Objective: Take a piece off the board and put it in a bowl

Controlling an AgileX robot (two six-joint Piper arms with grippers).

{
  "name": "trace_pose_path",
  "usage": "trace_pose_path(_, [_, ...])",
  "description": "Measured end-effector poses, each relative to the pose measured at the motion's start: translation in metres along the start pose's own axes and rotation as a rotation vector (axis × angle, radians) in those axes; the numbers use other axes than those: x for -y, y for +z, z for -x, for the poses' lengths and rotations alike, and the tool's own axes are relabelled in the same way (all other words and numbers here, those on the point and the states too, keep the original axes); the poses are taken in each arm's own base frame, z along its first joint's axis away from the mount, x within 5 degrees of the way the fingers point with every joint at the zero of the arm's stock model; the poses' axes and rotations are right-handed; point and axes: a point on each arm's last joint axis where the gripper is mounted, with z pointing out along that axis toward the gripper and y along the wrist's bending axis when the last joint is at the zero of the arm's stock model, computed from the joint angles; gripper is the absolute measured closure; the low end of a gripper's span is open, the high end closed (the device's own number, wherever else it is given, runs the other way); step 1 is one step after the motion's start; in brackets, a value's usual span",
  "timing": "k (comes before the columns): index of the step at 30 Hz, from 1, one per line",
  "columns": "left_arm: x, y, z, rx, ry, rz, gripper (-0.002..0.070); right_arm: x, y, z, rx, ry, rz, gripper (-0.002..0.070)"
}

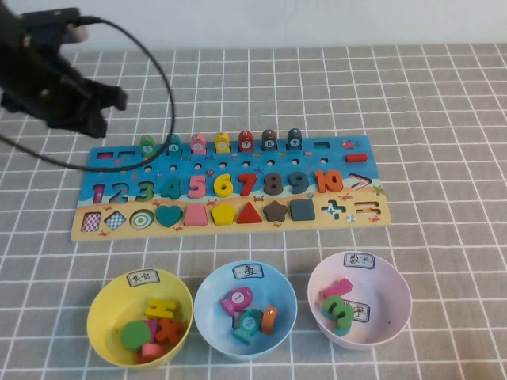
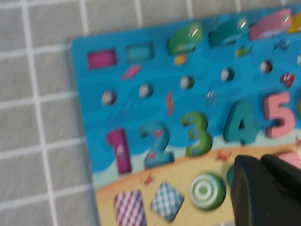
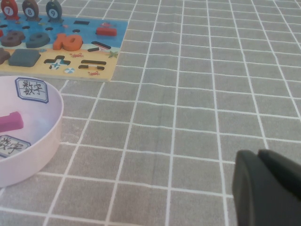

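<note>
The top of the olive-green fish piece (image 1: 148,141) (image 2: 191,33), beside the teal fish, is the next place my left gripper should go to and close on.
The olive-green fish piece (image 1: 148,145) stands at the left end of the row of fish on the far edge of the board (image 1: 337,154). It also shows in the left wrist view (image 2: 186,38), with the board (image 2: 94,103) under it. My left gripper (image 1: 111,99) hangs shut and empty above the table, behind the board's far left corner. In its own view the left gripper (image 2: 261,165) is over the shape row. The light blue bowl (image 1: 279,281) sits in front of the board, in the middle, with a few pieces in it. My right gripper (image 3: 258,155) is shut and empty over bare cloth.
A yellow bowl (image 1: 103,305) stands left of the blue one and a pale pink bowl (image 1: 396,289) right of it, both holding pieces. The pink bowl (image 3: 59,117) and the board's right end (image 3: 115,47) show in the right wrist view. A grey checked cloth (image 1: 444,119) covers the table.
</note>
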Motion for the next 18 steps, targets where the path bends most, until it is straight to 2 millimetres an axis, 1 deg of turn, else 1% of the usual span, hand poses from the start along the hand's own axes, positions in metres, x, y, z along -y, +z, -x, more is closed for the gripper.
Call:
trace_pose_path(4, [0.019,0.021,0.021,-0.020,0.070,0.005,0.0680,0.000,0.000,0.000,0.000,0.000,0.000,0.0694])
trace_pose_path(7, [0.031,0.039,0.032,-0.041,0.114,0.019,0.0680,0.000,0.000,0.000,0.000,0.000,0.000,0.0694])
trace_pose_path(11, [0.036,0.056,0.042,-0.068,0.129,0.012,0.0670,0.000,0.000,0.000,0.000,0.000,0.000,0.0694])
trace_pose_path(13, [0.036,0.063,0.046,-0.096,0.130,0.010,0.0626,0.000,0.000,0.000,0.000,0.000,0.000,0.0694])
trace_pose_path(16, [0.035,0.075,0.049,-0.120,0.131,0.010,0.0508,0.000,0.000,0.000,0.000,0.000,0.000,0.0694])
trace_pose_path(18, [0.035,0.079,0.050,-0.119,0.126,0.010,0.0434,0.000,0.000,0.000,0.000,0.000,0.000,0.0694])
